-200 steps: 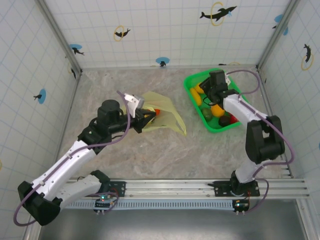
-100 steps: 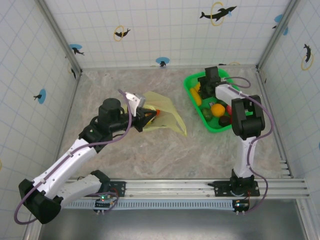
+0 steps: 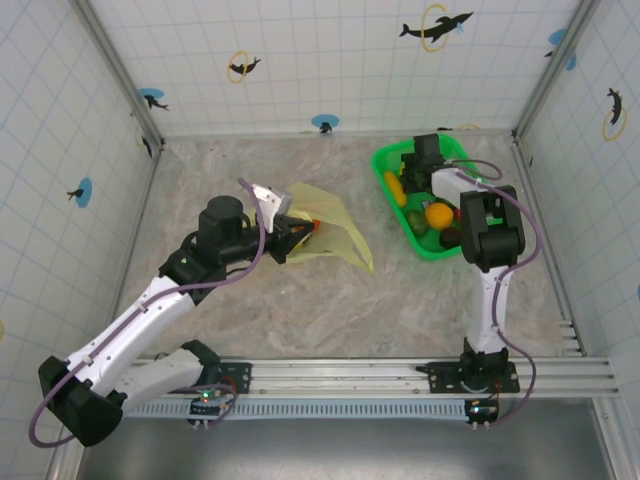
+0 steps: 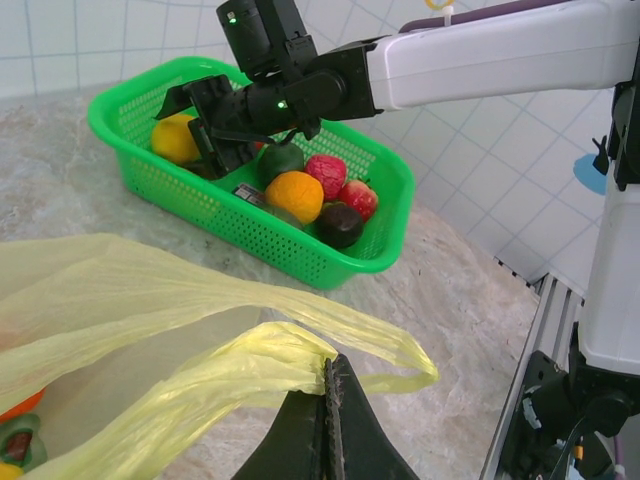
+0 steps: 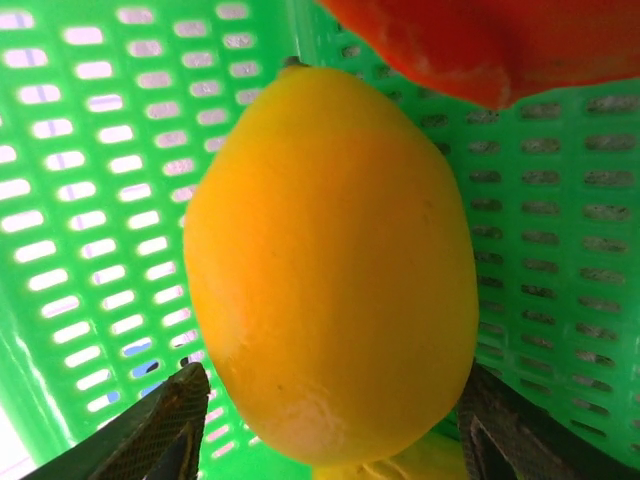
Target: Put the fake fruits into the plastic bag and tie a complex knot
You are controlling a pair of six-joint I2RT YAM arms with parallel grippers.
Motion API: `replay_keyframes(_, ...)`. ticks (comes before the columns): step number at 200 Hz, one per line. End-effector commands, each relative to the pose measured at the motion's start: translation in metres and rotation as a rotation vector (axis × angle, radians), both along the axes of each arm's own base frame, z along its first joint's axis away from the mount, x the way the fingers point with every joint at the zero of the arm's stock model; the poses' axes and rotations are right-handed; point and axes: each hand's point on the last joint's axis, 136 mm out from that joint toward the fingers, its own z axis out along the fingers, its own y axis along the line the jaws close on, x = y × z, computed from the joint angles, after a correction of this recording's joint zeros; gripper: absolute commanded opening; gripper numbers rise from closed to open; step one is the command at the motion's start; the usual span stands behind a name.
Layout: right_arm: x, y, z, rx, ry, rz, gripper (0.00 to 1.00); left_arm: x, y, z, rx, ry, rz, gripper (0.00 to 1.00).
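Observation:
I will open my right gripper, as its fingers flank only the yellow fruit's near end, then reach further over the fruit and close around its wide middle (image 5: 335,260).
The pale yellow plastic bag (image 3: 330,238) lies mid-table, lifted at its left end. My left gripper (image 3: 290,235) is shut on a bunched handle strip (image 4: 290,355) of the bag; the other handle loop (image 4: 400,350) trails to the right. An orange fruit (image 4: 15,405) shows through the bag's wall. My right gripper (image 3: 408,178) reaches into the green basket (image 3: 440,255), jaws apart on either side of a yellow fruit (image 5: 330,270), with a sliver of basket showing beside the left finger (image 5: 150,435). More fake fruits lie in the basket: orange (image 4: 293,195), red (image 4: 328,172), blackish (image 4: 340,225).
The basket (image 4: 300,265) sits at the back right, close to the tiled wall. A red fruit (image 5: 500,40) lies just beyond the yellow one. Bare marbled table (image 3: 400,320) stretches between the bag and the arms' rail.
The right arm has come down at the basket's far left part and lowered its jaws around the yellow fruit. The left arm and the bag have held still.

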Motion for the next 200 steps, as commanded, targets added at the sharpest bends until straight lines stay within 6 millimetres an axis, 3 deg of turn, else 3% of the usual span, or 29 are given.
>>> replay_keyframes(1, -0.001, -0.006, -0.013, -0.006, 0.020, -0.010, 0.61, 0.004, 0.002, 0.013, -0.008, -0.046, 0.007, 0.00)
replay_keyframes(28, -0.003, -0.009, -0.003, -0.027, 0.008, -0.003, 0.51, 0.003, 0.003, 0.016, -0.016, -0.052, 0.013, 0.00)
replay_keyframes(54, -0.005, -0.013, 0.018, -0.063, -0.028, 0.011, 0.42, 0.002, 0.005, 0.018, -0.018, -0.057, 0.015, 0.00)
replay_keyframes(81, -0.008, -0.021, 0.045, -0.129, -0.081, 0.045, 0.40, 0.001, 0.005, 0.021, -0.022, -0.065, 0.017, 0.00)
replay_keyframes(121, -0.017, -0.037, 0.078, -0.252, -0.083, 0.085, 0.46, 0.001, 0.008, 0.026, -0.025, -0.082, 0.032, 0.00)
replay_keyframes(133, -0.019, -0.045, 0.082, -0.291, -0.068, 0.084, 0.52, 0.002, 0.009, 0.028, -0.022, -0.088, 0.036, 0.00)
replay_keyframes(157, -0.019, -0.056, 0.068, -0.278, 0.006, 0.088, 0.65, 0.002, 0.010, 0.029, -0.020, -0.092, 0.041, 0.00)
replay_keyframes(200, -0.005, -0.057, 0.049, -0.290, 0.079, 0.115, 0.75, 0.002, 0.011, 0.028, -0.017, -0.090, 0.046, 0.00)
